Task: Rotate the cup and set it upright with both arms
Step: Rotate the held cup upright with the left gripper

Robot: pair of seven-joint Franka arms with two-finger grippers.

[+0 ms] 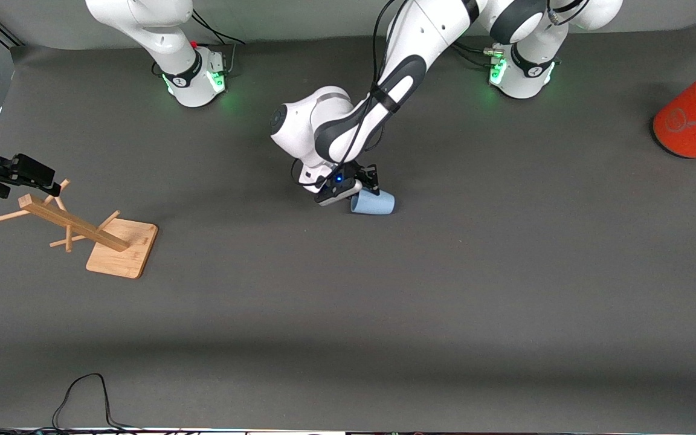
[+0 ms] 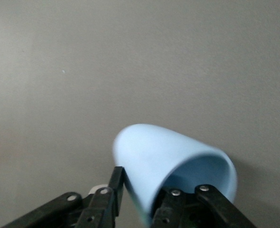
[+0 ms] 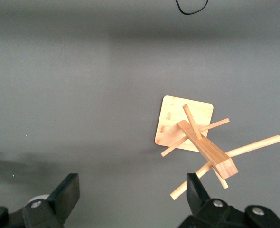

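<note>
My left gripper will stand the pale-blue cup upright on the bare grey mat, and I will set it down on its closed end [image 1: 391,221].
The pale-blue cup [image 1: 374,203] lies on its side on the grey mat near the table's middle. My left gripper [image 1: 367,186] is down at its rim. In the left wrist view the cup [image 2: 163,161] fills the lower middle, darker blue inside. One finger [image 2: 117,183] presses on the outside of the wall and the other sits inside the mouth, so the left gripper [image 2: 147,192] is shut on the cup's wall. My right gripper [image 1: 25,175] hangs open and empty over the right arm's end of the table, fingers wide apart [image 3: 133,194].
A wooden peg rack [image 1: 91,232] stands upright on its square base below the right gripper, and also shows in the right wrist view [image 3: 197,137]. A large orange cylinder [image 1: 695,118] stands at the left arm's end. A black cable [image 1: 82,393] loops at the mat's near edge.
</note>
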